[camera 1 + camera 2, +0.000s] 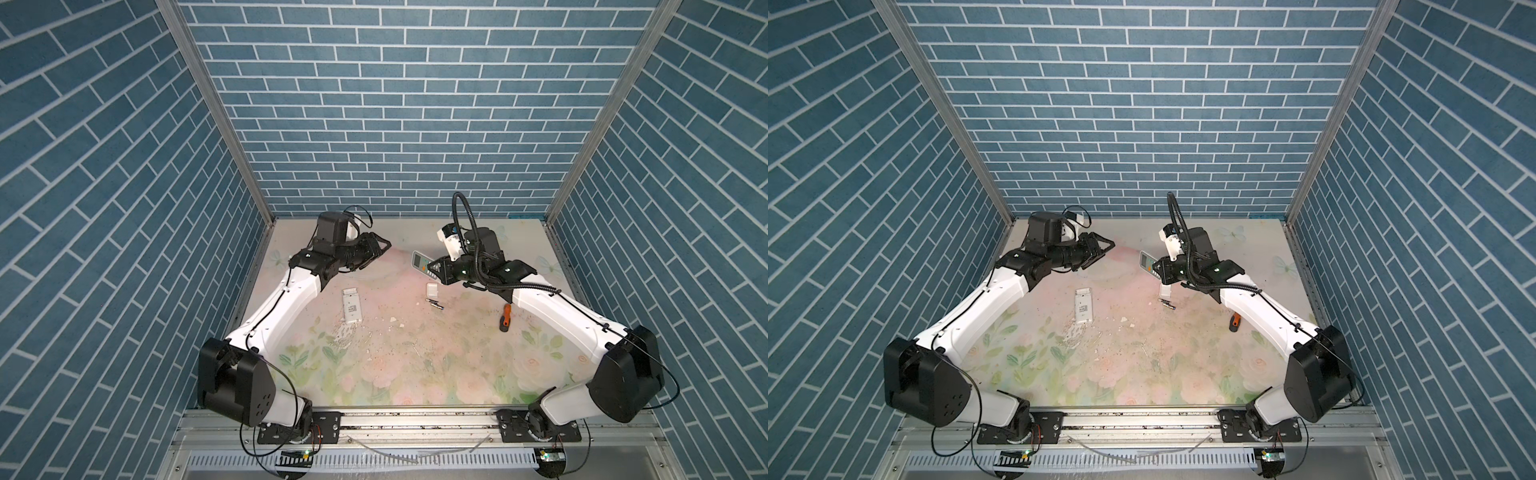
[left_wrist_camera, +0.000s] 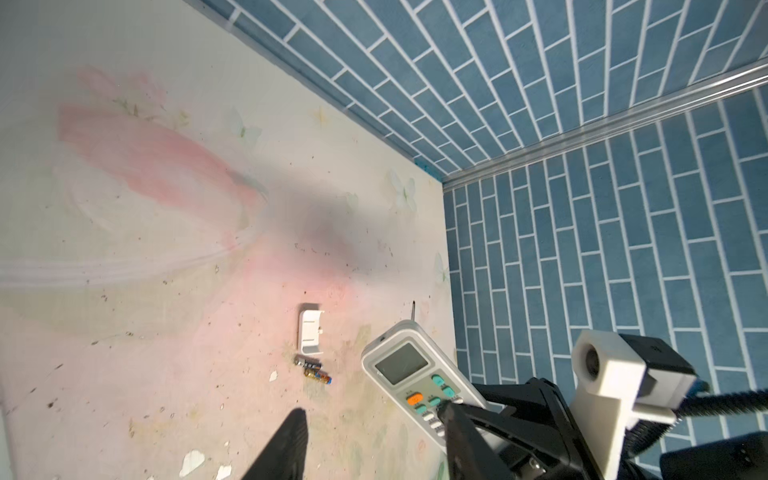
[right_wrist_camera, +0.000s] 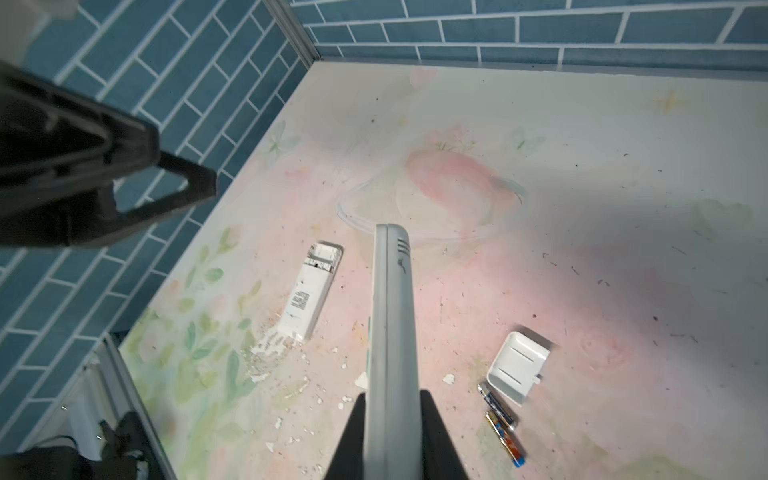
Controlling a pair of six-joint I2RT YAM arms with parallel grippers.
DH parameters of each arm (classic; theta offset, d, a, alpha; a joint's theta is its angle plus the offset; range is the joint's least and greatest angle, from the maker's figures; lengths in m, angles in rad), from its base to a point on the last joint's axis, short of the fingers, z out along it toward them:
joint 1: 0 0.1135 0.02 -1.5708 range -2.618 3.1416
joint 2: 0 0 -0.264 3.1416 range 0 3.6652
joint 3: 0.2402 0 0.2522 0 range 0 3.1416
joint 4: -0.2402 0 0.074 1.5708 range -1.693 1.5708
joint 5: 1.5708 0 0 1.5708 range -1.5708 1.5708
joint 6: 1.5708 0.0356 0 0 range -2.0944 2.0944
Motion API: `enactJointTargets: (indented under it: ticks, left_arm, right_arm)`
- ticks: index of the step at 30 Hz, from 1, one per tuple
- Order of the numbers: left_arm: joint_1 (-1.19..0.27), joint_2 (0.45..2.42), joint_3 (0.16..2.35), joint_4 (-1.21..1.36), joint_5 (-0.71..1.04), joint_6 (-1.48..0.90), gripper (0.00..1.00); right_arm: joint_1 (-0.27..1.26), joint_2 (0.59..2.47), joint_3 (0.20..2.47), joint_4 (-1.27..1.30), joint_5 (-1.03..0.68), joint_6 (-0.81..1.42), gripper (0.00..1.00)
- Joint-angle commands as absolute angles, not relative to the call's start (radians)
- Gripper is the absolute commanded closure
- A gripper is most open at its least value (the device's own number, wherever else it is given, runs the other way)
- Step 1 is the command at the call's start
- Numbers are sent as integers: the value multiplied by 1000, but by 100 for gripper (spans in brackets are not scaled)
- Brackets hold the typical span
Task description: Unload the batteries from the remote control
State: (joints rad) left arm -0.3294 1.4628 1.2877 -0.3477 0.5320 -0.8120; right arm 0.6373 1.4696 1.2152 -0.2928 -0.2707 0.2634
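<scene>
My left gripper needs to grip the display end (image 1: pixel 417 258) (image 2: pixel 392 352) of the grey-white remote control, because my right gripper holds the remote's button end.
A grey-white remote control (image 1: pixel 420 265) (image 3: pixel 390 291) with a display is held off the table, and my right gripper (image 3: pixel 390 399) (image 1: pixel 435 266) is shut on its button end. Two batteries (image 3: pixel 500 424) (image 1: pixel 435 304) (image 2: pixel 313 369) lie side by side on the table below it, next to a small white cover (image 3: pixel 517 365) (image 2: pixel 309 334). My left gripper (image 1: pixel 384 245) (image 2: pixel 374 415) hangs open and empty above the back left of the table, apart from the held remote. A second white remote control (image 1: pixel 351 307) (image 3: pixel 309 291) lies face down, its battery bay open.
An orange-handled screwdriver (image 1: pixel 505 318) lies on the right of the flowered table top (image 1: pixel 415 365), by the right arm. White crumbs (image 3: pixel 270 353) are scattered near the lying remote. Blue brick walls (image 1: pixel 395 124) enclose the back and both sides.
</scene>
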Motion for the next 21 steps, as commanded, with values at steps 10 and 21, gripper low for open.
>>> enactJointTargets:
  ticks: [10,21]
  left_arm:
    - [-328,1557,1420,-663,639,-862,46]
    - [-392,1646,1418,-589,682,-980,45]
  right_arm:
    - [772,1422,1246,-392,2,-105,100]
    - [891,1461,1289,-411,124,-212,100]
